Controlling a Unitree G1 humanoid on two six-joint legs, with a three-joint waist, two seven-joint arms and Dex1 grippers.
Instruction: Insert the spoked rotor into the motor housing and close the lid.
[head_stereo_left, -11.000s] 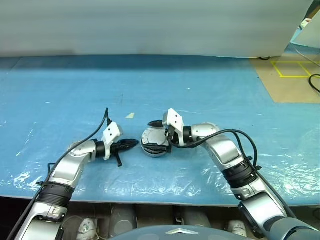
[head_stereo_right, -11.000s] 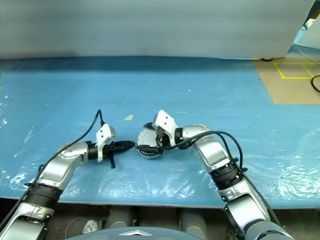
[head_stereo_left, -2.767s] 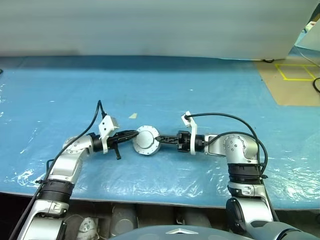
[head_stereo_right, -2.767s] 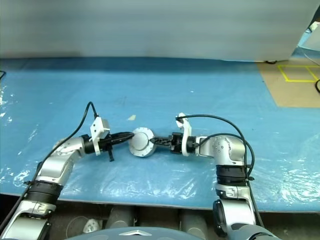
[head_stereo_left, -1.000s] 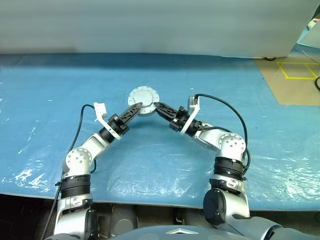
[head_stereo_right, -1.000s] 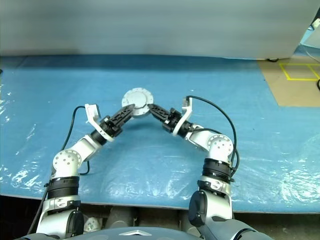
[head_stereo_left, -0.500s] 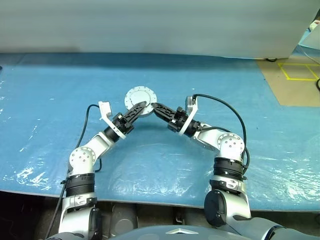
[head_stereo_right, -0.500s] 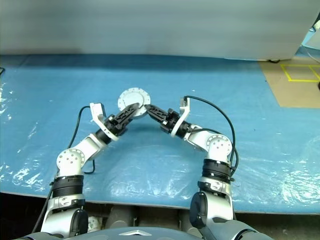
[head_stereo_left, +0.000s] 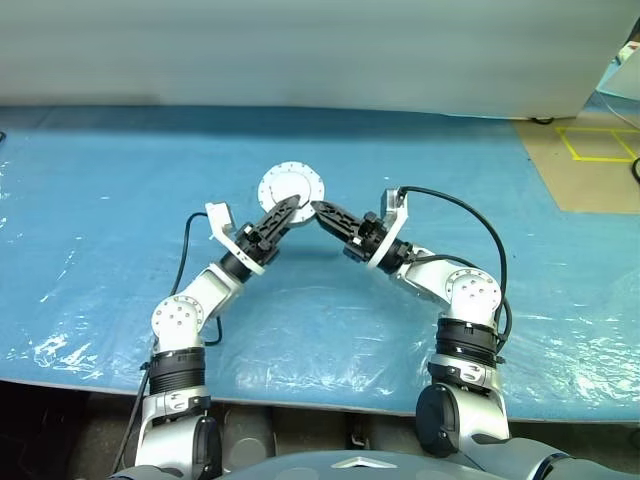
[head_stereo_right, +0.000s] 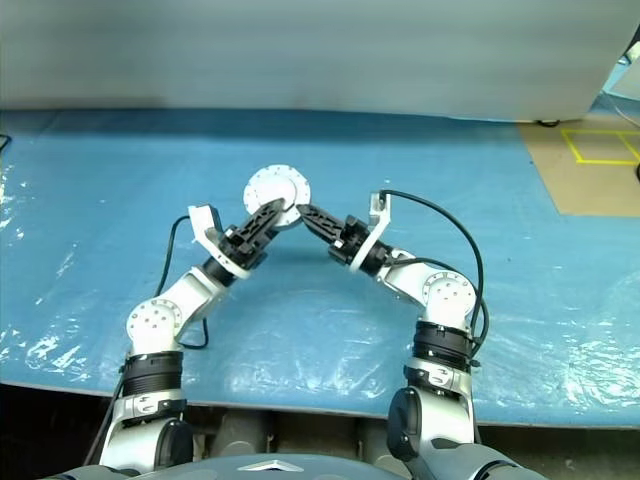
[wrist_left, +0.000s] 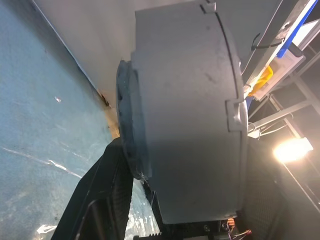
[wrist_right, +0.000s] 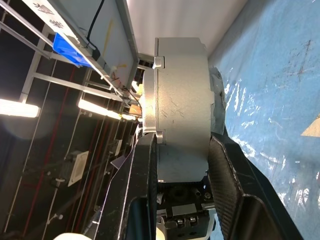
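The robot's left gripper will release the motor housing on the blue sheet (head_stereo_left: 150, 206) just outside that gripper's black cable.
The round silver motor housing (head_stereo_left: 291, 186) is held up above the blue table, its flat face with a ring of small holes turned toward my head. My right gripper (head_stereo_left: 320, 208) is shut on it from the right. In the right wrist view both black fingers (wrist_right: 142, 190) clamp the grey cylinder (wrist_right: 180, 115) across its thickness. My left gripper (head_stereo_left: 287, 206) is closed on the housing's lower left edge, and one black finger (wrist_left: 107, 190) lies against the stepped lid flange (wrist_left: 127, 125). The spoked rotor is hidden.
A blue plastic sheet (head_stereo_left: 120, 180) covers the table, wrinkled and shiny near the front edge. A grey wall runs along the back. At the far right lies brown floor with yellow tape (head_stereo_left: 590, 150). Black cables loop from both wrists.
My left gripper's fingers have closed onto the housing's edge, and that hand has shifted slightly right. The right gripper has closed on the housing, which is now raised.
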